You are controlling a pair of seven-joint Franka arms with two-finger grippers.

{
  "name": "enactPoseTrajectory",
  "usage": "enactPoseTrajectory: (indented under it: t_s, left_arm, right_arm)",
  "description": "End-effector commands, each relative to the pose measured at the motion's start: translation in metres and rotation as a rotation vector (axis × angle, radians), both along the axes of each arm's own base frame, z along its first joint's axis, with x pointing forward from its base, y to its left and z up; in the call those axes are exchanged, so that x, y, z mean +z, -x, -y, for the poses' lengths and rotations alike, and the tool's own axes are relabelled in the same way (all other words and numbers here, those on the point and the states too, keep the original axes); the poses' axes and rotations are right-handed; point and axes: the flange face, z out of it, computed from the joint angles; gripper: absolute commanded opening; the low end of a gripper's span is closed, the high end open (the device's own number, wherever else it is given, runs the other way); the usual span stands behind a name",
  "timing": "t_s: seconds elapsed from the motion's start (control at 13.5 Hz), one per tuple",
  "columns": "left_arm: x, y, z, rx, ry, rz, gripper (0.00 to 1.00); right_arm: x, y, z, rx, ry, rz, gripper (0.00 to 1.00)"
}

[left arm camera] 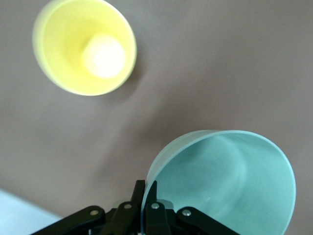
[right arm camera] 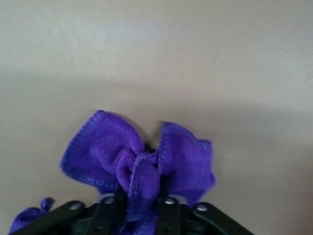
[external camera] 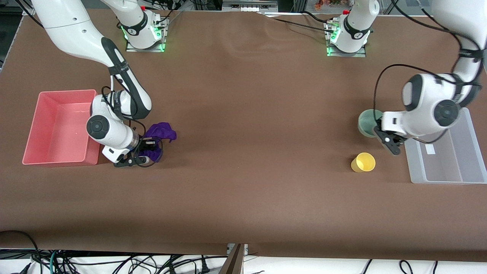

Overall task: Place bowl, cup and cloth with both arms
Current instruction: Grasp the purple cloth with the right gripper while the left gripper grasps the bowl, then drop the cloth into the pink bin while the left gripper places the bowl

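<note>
My left gripper needs to let go of the pale green bowl inside the clear bin, halfway along the bin's side facing the yellow cup [external camera: 430, 146].
My left gripper [external camera: 377, 127] is shut on the rim of the pale green bowl [external camera: 366, 121], which is tilted beside the clear bin. In the left wrist view the fingers [left arm camera: 138, 193] pinch the bowl's [left arm camera: 230, 188] rim, one inside and one outside. The yellow cup [external camera: 363, 162] stands upright on the table, nearer to the front camera than the bowl; it also shows in the left wrist view [left arm camera: 83, 46]. My right gripper [external camera: 151, 146] is shut on the purple cloth [external camera: 161, 131], low over the table beside the pink bin. In the right wrist view the cloth [right arm camera: 137, 152] is bunched between the fingers [right arm camera: 168, 208].
A pink bin [external camera: 34, 125] sits at the right arm's end of the table. A clear rectangular bin [external camera: 468, 152] sits at the left arm's end, under the left arm's wrist. The brown table [external camera: 247, 133] spreads between them.
</note>
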Motion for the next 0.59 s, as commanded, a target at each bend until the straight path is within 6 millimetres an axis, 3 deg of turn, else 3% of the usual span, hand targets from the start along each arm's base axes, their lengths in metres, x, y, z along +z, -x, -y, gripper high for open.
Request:
enactPoseTrajectory:
  t_s: [0.0, 0.15, 0.3, 0.52]
  left_arm:
    - [0.034, -0.026, -0.041, -0.064, 0.022, -0.008, 0.00]
    - [0.041, -0.038, -0.086, -0.071, 0.028, 0.024, 0.00]
    - [0.037, -0.047, -0.138, -0.059, 0.039, 0.045, 0.00]
    - [0.002, -0.056, -0.209, -0.073, 0.032, 0.040, 0.00]
  right_arm:
    - [0.069, -0.015, 0.022, -0.016, 0.006, -0.033, 0.00]
    - [0.124, -0.027, 0.052, -0.002, 0.029, -0.114, 0.00]
    - [0.170, -0.032, 0.098, 0.075, 0.042, -0.184, 0.00]
    - [0.219, -0.023, 0.188, 0.183, 0.049, -0.249, 0.00]
